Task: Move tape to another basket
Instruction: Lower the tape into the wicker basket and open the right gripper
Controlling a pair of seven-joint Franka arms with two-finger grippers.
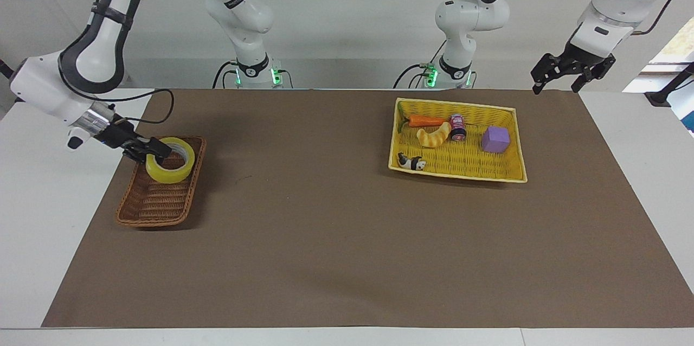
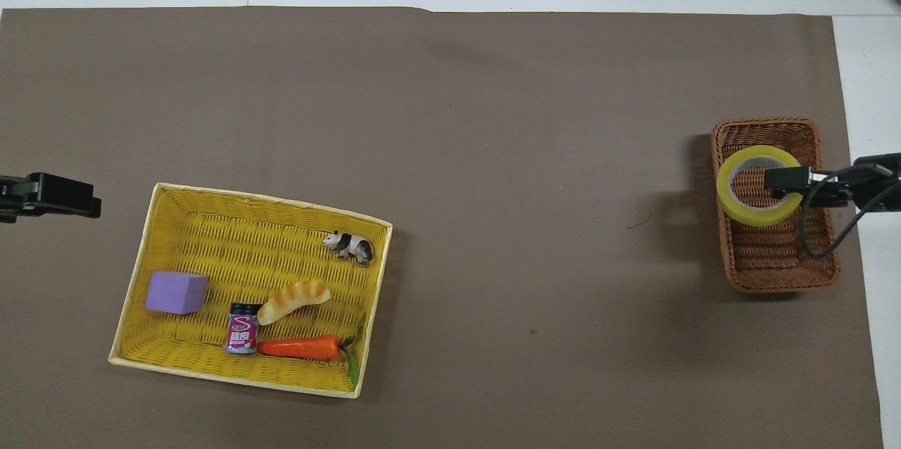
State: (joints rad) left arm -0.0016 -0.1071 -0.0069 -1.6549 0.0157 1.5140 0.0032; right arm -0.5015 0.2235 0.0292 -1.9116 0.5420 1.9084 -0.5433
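Next, my right gripper sets the tape down and lets go of it on the middle of the brown wicker basket's bottom (image 2: 767,196).
The tape (image 1: 169,171), a yellow roll with a pale core, hangs tilted low over the brown wicker basket (image 1: 157,202). My right gripper (image 1: 157,149) is shut on the roll's wall, one finger inside the core. From overhead the tape (image 2: 754,190) covers the middle of the basket (image 2: 774,259), with the right gripper (image 2: 783,181) reaching in from the table's edge. Whether the roll touches the basket floor I cannot tell. My left gripper (image 1: 557,83) waits open and holds nothing, up in the air over the mat's corner at the left arm's end; overhead it (image 2: 63,195) shows at the frame's edge.
A larger yellow basket (image 1: 509,175) toward the left arm's end holds a carrot (image 1: 426,120), a croissant toy (image 1: 434,136), a small can (image 1: 458,127), a purple cube (image 1: 495,139) and a panda figure (image 1: 410,161). A brown mat (image 1: 325,237) covers the table.
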